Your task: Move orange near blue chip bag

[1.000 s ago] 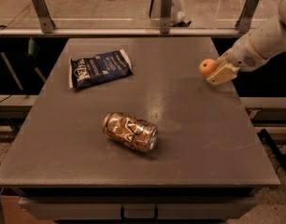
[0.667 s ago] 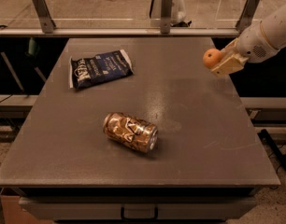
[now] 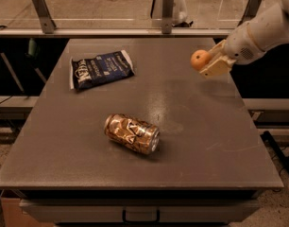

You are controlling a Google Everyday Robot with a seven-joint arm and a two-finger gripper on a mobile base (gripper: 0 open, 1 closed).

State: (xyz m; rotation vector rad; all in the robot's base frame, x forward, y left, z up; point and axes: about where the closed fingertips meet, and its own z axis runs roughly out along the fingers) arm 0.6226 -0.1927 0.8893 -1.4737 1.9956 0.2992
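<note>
Next, my gripper lets go of the orange on the grey table [image 3: 134,69], against the blue chip bag's short end nearest my arm.
The orange [image 3: 199,59] is a small round fruit held in my gripper [image 3: 207,62], lifted above the table's far right part. The gripper's cream fingers [image 3: 214,66] are shut on the orange. The blue chip bag [image 3: 100,68] lies flat at the far left of the grey table [image 3: 191,141], dark navy with white lettering. The orange is well to the right of the bag, with a wide stretch of table between them.
A brown-gold patterned drink can [image 3: 131,133] lies on its side near the table's middle front. A metal rail with upright posts [image 3: 167,8] runs behind the table's far edge. My white arm [image 3: 262,32] comes in from the upper right.
My gripper has lifted the orange off the table's right edge and carried it upward and to the left, toward the bag's side.
</note>
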